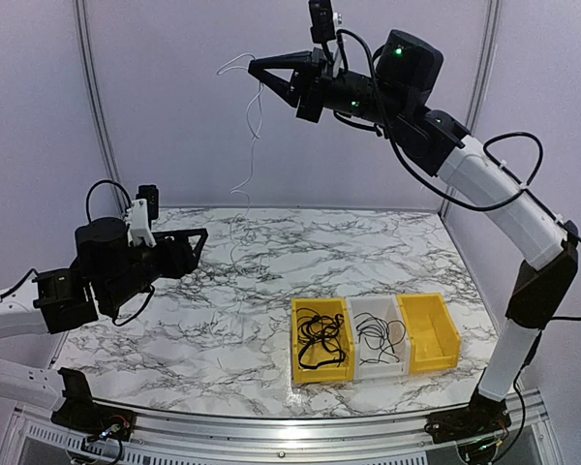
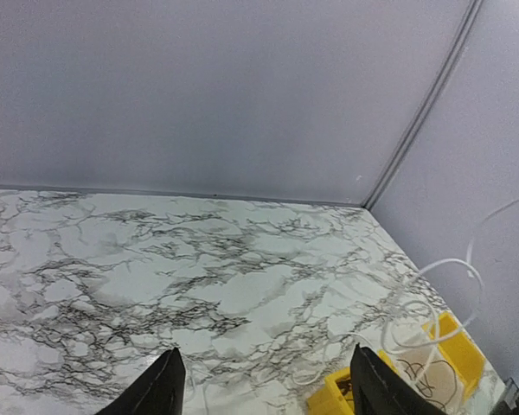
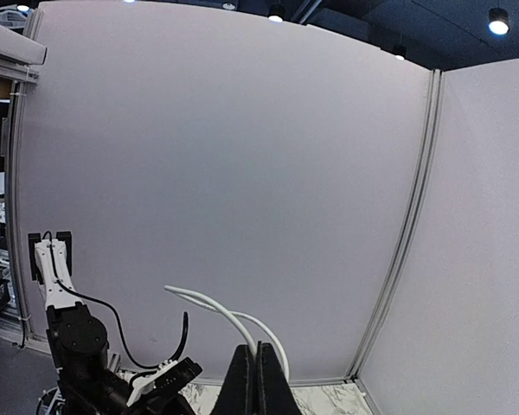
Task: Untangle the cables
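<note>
The next move for my left gripper is to go to the white cable's lower hanging part (image 1: 232, 248), just above the marble tabletop, and close there.
My right gripper (image 1: 255, 68) is raised high above the back of the table, shut on a thin white cable (image 1: 256, 126). The cable hangs down in a long line to the marble tabletop (image 1: 234, 242). In the right wrist view the fingertips (image 3: 258, 356) pinch the white cable (image 3: 218, 309), which loops out above them. My left gripper (image 1: 199, 244) is open and empty, low over the table's left side, near the cable's lower end. In the left wrist view the fingers (image 2: 160, 391) stand wide apart, and white cable loops (image 2: 441, 290) show at the right.
Three bins stand side by side at the front right. A yellow bin (image 1: 300, 373) holds black cables (image 1: 320, 339), a white bin (image 1: 380, 366) holds thin black cables, and a second yellow bin (image 1: 434, 334) stands at the right. The yellow bin also shows in the left wrist view (image 2: 457, 341).
</note>
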You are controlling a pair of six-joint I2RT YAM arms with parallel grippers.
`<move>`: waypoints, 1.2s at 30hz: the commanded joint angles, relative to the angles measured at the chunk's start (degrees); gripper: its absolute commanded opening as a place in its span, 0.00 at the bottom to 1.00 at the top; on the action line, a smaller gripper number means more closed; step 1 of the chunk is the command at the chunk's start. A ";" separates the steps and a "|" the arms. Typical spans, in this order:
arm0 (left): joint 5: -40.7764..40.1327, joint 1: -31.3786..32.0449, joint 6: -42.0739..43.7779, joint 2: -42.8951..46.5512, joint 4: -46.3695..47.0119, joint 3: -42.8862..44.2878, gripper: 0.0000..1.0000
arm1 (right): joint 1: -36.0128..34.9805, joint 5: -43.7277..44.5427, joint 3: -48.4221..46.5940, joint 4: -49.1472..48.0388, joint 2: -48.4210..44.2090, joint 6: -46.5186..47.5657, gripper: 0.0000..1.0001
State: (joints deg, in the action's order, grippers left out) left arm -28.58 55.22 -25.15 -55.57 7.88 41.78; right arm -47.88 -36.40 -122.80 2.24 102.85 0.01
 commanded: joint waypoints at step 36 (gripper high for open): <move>10.45 -1.92 -5.31 -21.14 12.07 -11.34 0.00 | 15.62 2.60 6.49 6.59 -11.52 3.87 0.00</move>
State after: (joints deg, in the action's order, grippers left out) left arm -17.63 53.54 -27.64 -77.45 16.43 30.26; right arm -36.32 -34.13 -121.30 5.87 97.25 2.85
